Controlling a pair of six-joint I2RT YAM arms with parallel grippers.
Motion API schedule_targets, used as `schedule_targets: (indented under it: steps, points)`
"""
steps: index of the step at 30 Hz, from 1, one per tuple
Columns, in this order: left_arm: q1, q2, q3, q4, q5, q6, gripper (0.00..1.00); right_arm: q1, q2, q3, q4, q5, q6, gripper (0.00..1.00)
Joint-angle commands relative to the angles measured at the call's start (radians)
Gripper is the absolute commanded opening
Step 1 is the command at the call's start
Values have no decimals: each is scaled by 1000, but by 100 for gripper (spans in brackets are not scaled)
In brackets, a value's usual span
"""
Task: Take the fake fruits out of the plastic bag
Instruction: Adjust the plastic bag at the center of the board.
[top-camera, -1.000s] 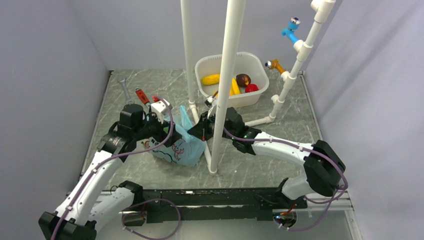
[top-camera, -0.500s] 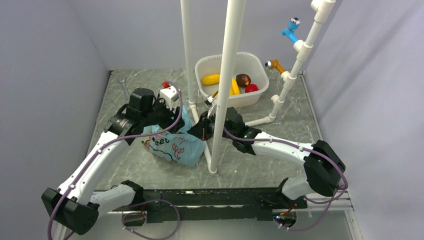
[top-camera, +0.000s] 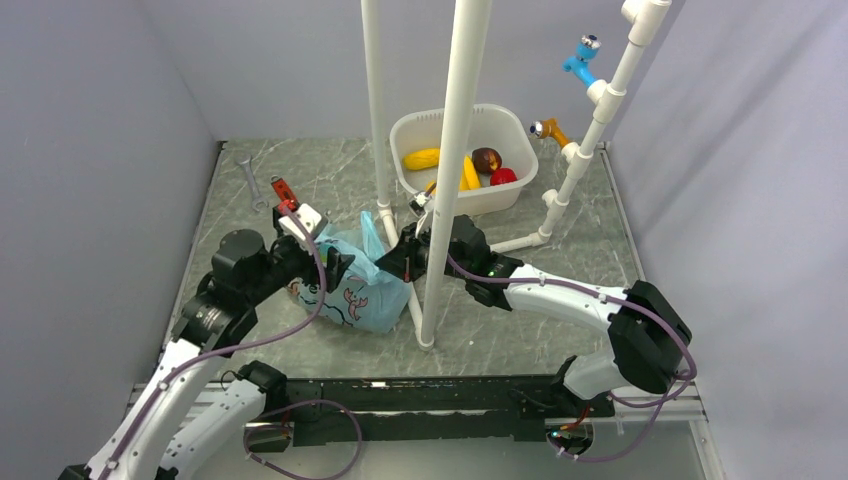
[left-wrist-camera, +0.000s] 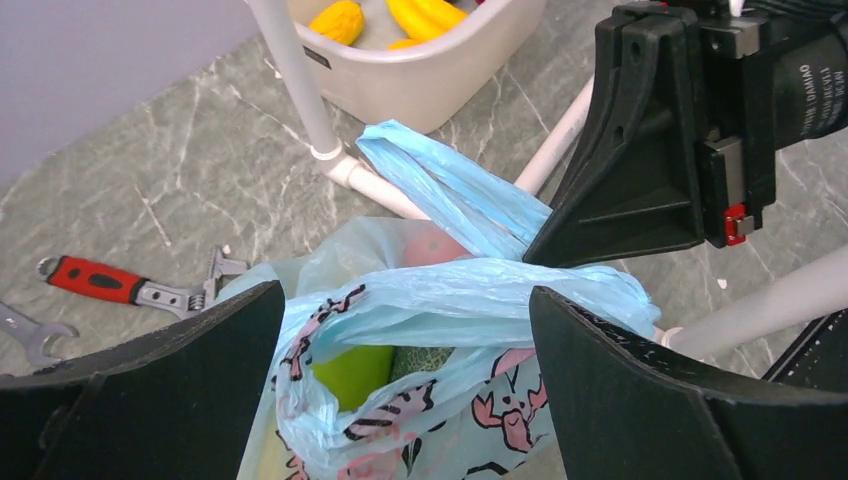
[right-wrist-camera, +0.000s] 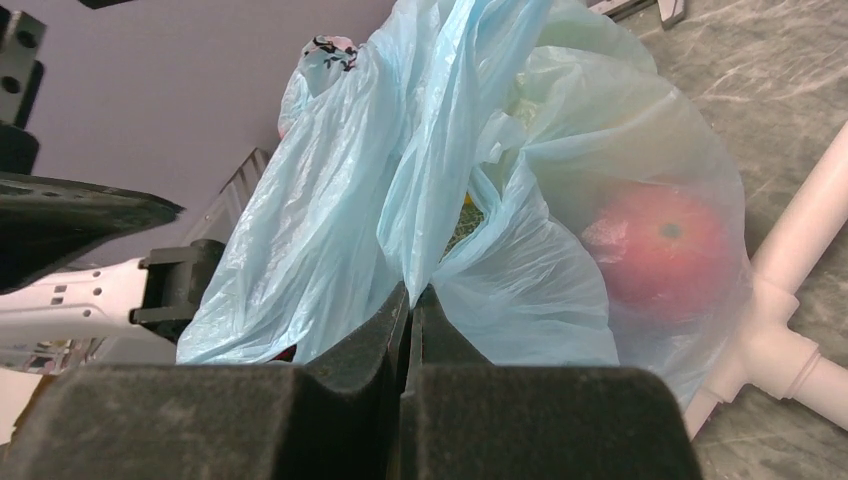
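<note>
The bag's opening sags narrow over the light green fruit, so next my left gripper grabs the bag's loose edge (left-wrist-camera: 296, 392) and pulls it wide before it reaches in.
The light blue plastic bag (top-camera: 360, 295) lies at mid table beside a white pipe. My right gripper (top-camera: 397, 262) is shut on one bag handle (right-wrist-camera: 425, 190) and holds it up. My left gripper (top-camera: 330, 265) is open and empty, its jaws wide apart on either side of the bag's mouth (left-wrist-camera: 450, 300). Inside the bag I see a light green fruit (left-wrist-camera: 350, 370) and a dark green one (left-wrist-camera: 432, 355). A red fruit (right-wrist-camera: 665, 250) shows through the thin plastic. The right gripper (left-wrist-camera: 640, 180) also shows in the left wrist view.
A white tub (top-camera: 400, 135) at the back holds a yellow fruit (top-camera: 422, 158), a banana (top-camera: 470, 172), a brown fruit (top-camera: 487, 158) and a red one (top-camera: 503, 176). White pipes (top-camera: 440, 220) stand beside the bag. A red-handled wrench (top-camera: 283, 190) and a silver wrench (top-camera: 250, 180) lie back left.
My left arm rose a little and is now over the bag's left side with its jaws open. The right gripper kept its hold.
</note>
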Motion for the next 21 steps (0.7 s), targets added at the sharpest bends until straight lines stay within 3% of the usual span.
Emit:
schedule_targets:
  steps: [1, 7, 14, 17, 21]
  points:
    - [-4, 101, 27, 30, 83, 20, 99, 0, -43, -9, 43, -1, -2, 0]
    - [10, 288, 124, -92, 169, 71, 99, -1, -33, 2, 37, -8, -3, 0]
    - [13, 348, 123, -131, 191, 99, 97, 0, -15, 10, 51, -13, 4, 0]
    - [14, 327, 116, -128, 119, 80, 68, -1, -16, 13, 47, -9, 4, 0]
    - [13, 272, 91, -96, 26, 55, 44, -1, -22, 0, 57, -7, 13, 0]
